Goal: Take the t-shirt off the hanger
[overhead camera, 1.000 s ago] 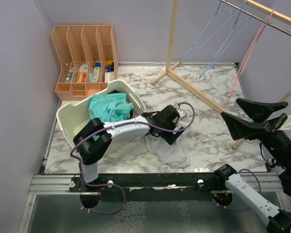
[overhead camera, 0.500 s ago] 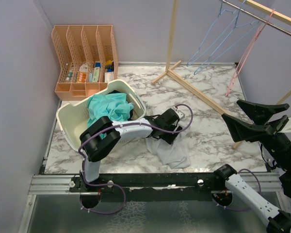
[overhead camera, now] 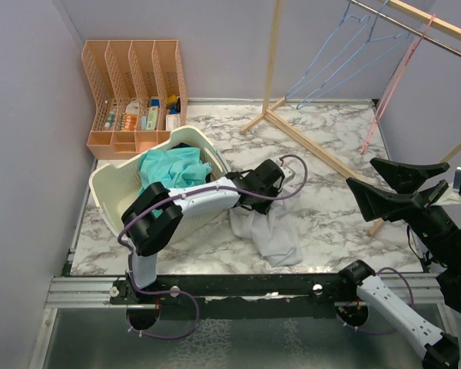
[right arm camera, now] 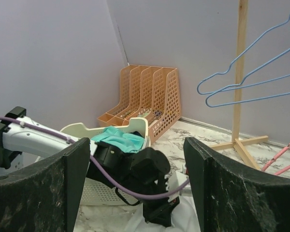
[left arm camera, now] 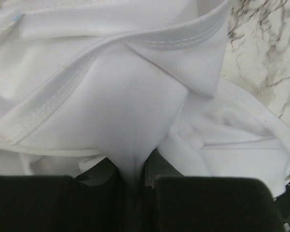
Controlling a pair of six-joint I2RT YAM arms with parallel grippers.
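Next, I release the white t-shirt from my left gripper on the teal cloth inside the cream laundry basket (overhead camera: 177, 197).
The white t-shirt (overhead camera: 278, 240) lies crumpled on the marble table, off any hanger. My left gripper (overhead camera: 255, 207) is down on its upper edge and shut on a fold of it. In the left wrist view that gripper (left arm camera: 134, 175) pinches the white t-shirt (left arm camera: 130, 101) between its dark fingers. Two blue hangers (overhead camera: 330, 58) and a pink hanger (overhead camera: 393, 81) hang bare on the rail at the back right. My right gripper (overhead camera: 361, 174) hovers open above the table's right side, apart from the shirt, and it (right arm camera: 137, 145) holds nothing.
A cream laundry basket (overhead camera: 107, 183) holding teal cloth (overhead camera: 173, 169) stands left of the shirt, touching my left arm. An orange file organizer (overhead camera: 134, 84) fills the back left corner. The wooden rack's foot (overhead camera: 307, 142) crosses the table behind the shirt.
My left gripper has gone from open to shut, catching a fold of the t-shirt, and has drawn slightly back toward the basket. The right arm has barely moved.
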